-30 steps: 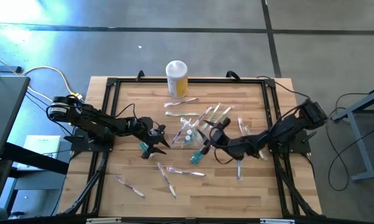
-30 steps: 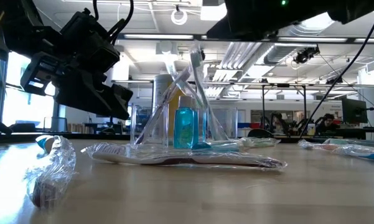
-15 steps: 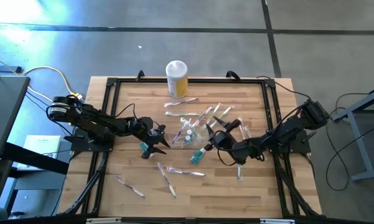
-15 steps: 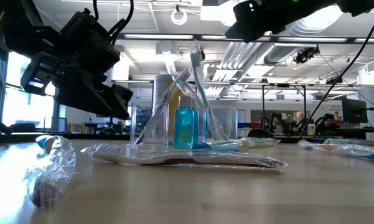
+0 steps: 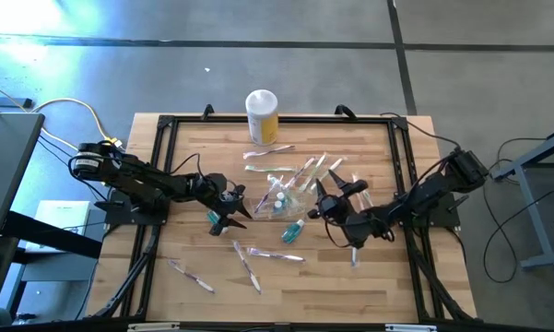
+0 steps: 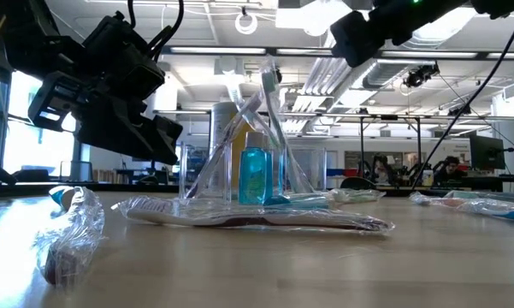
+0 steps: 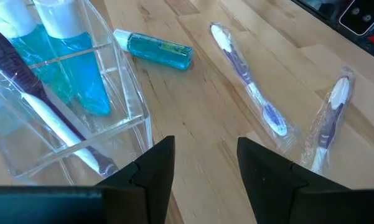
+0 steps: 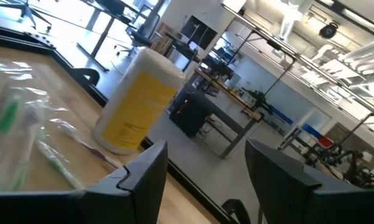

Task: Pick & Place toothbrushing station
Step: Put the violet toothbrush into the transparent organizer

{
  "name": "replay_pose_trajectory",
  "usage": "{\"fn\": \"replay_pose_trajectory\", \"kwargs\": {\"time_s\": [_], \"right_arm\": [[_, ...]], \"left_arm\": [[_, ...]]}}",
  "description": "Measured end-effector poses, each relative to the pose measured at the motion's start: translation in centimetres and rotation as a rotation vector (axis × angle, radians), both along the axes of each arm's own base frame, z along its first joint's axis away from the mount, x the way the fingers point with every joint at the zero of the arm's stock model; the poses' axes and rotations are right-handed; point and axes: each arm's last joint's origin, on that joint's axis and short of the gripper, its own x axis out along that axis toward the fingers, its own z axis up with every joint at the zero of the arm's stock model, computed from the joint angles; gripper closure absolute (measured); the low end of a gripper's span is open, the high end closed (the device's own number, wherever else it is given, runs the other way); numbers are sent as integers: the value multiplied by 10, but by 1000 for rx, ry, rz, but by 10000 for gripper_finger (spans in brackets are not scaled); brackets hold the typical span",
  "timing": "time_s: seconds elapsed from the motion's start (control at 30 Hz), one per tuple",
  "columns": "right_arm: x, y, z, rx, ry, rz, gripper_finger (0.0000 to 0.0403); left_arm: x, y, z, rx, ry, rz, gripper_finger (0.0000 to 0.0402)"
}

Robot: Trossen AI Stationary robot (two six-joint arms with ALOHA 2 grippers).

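Observation:
Next, my left gripper grabs the bristle end (image 5: 237, 246) (image 7: 319, 159) of the middle wrapped toothbrush among those lying on the near side of the station.
The toothbrushing station (image 5: 281, 197) is a clear plastic container standing on the wood at mid-table. It holds upright toothbrushes and blue tubes (image 7: 81, 87), and also shows in the low view (image 6: 248, 162). My left gripper (image 7: 202, 168) hovers open just left of the station (image 7: 62, 124), with bare wood between its fingers. My right gripper (image 5: 338, 188) is raised to the right of the station. It is open and level and points at the far edge, with nothing between its fingers (image 8: 205, 168).
A white-lidded yellow jar (image 5: 262, 115) stands at the far edge. A loose blue tube (image 5: 292, 231) lies near the station. Wrapped toothbrushes lie on the near side (image 5: 249, 263), (image 5: 189, 275) and on the far side (image 5: 269, 149). A black frame (image 5: 162, 166) borders the table.
My right gripper has drawn away from the station toward the table's right edge. It has rolled and swung round, and now points at the far edge. Its fingers stay open. The station and my left gripper have kept still.

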Motion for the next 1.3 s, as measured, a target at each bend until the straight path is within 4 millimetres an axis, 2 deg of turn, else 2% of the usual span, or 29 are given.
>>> {"fn": "replay_pose_trajectory", "kwargs": {"time_s": [0.63, 0.93, 1.3], "right_arm": [[-1, 2, -1, -29, 60, 9, 195], [-1, 2, -9, -56, 118, 11, 195], [2, -8, -10, -30, 65, -27, 195]], "left_arm": [[0, 0, 0, 0, 0, 0, 234], [0, 0, 0, 0, 0, 0, 234], [0, 0, 0, 0, 0, 0, 234]]}}
